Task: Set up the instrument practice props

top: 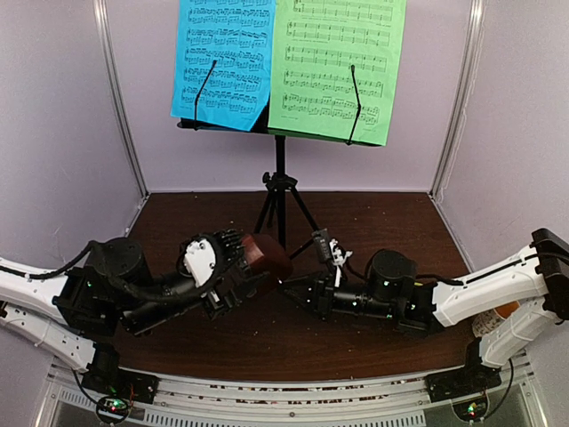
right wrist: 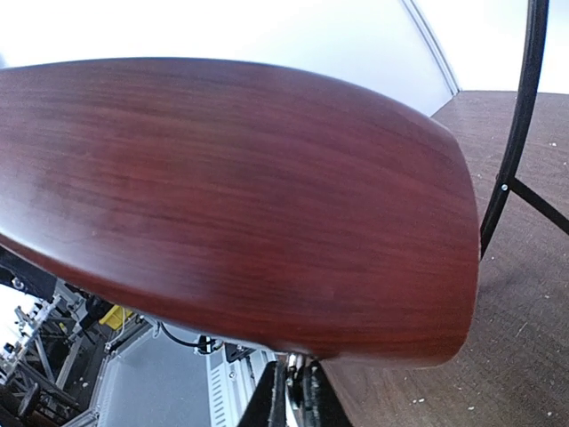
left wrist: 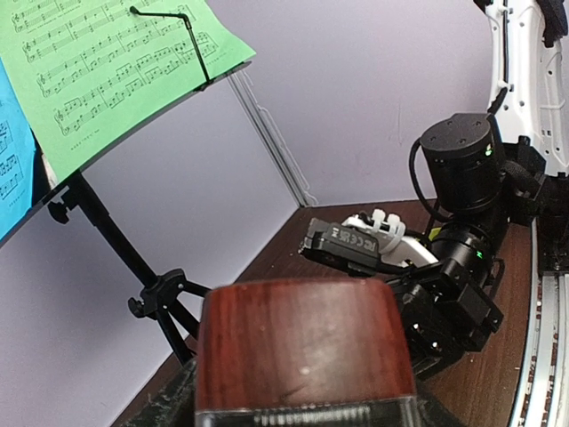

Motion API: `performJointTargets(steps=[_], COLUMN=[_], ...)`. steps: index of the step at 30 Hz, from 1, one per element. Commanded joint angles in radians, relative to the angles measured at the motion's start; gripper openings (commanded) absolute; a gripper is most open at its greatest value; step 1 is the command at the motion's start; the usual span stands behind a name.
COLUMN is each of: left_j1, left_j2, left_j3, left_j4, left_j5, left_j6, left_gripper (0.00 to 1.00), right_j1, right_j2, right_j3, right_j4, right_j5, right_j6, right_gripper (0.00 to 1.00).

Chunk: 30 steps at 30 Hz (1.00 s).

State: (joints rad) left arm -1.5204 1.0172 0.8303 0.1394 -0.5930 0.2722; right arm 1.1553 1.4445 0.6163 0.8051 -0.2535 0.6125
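Note:
My left gripper is going to let go of the metronome on the brown table [top: 294,329], in the space between the legs of the music stand and the metal rail.
The black tripod music stand [top: 280,169] stands at the back middle. A blue sheet [top: 222,58] and a green sheet [top: 338,67] rest on its desk under wire clips. My left gripper [top: 238,260] is shut on the reddish-brown metronome [top: 264,252] and holds it tilted above the table. The metronome fills the lower left wrist view [left wrist: 302,342] and most of the right wrist view [right wrist: 231,196]. My right gripper [top: 289,286] is at the metronome's underside. Its fingers [right wrist: 283,396] are closed on a thin silver metal piece there.
The brown table [top: 382,222] is boxed in by pale walls and corner poles [top: 120,98]. The stand's legs [right wrist: 516,133] spread just behind the grippers. The right arm [left wrist: 462,258] lies close in front of the left wrist camera. A metal rail [top: 284,405] runs along the near edge.

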Motion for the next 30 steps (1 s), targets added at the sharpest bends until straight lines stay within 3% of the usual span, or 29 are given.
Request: performJointTargets(steps=[1, 3, 7, 14, 30], left_j1=[-0.006, -0.006, -0.005, -0.014, -0.015], left_j2=[-0.028, -0.030, -0.040, -0.066, -0.077], left_j3=[0.011, 0.008, -0.002, -0.029, -0.054], left_j4=[0.179, 0.187, 0.192, 0.224, 0.235], left_j5=[0.019, 0.022, 0.029, 0.053, 0.057], left_j6=[0.034, 0.038, 0.052, 0.104, 0.111], left_gripper=[0.17, 0.17, 0.17, 0.16, 0.16], right_j1=[-0.013, -0.018, -0.038, -0.100, -0.138], right_j2=[0.001, 0.004, 0.013, 0.069, 0.213], right_j3=[0.008, 0.005, -0.015, -0.085, -0.106], right_j4=[0.064, 0.080, 0.146, 0.429, 0.762], right_j5=[0.008, 0.006, -0.009, -0.059, -0.059], right_j6=[0.037, 0.059, 0.128, 0.351, 0.619], right_gripper=[0.05, 0.00, 0.00, 0.00, 0.00])
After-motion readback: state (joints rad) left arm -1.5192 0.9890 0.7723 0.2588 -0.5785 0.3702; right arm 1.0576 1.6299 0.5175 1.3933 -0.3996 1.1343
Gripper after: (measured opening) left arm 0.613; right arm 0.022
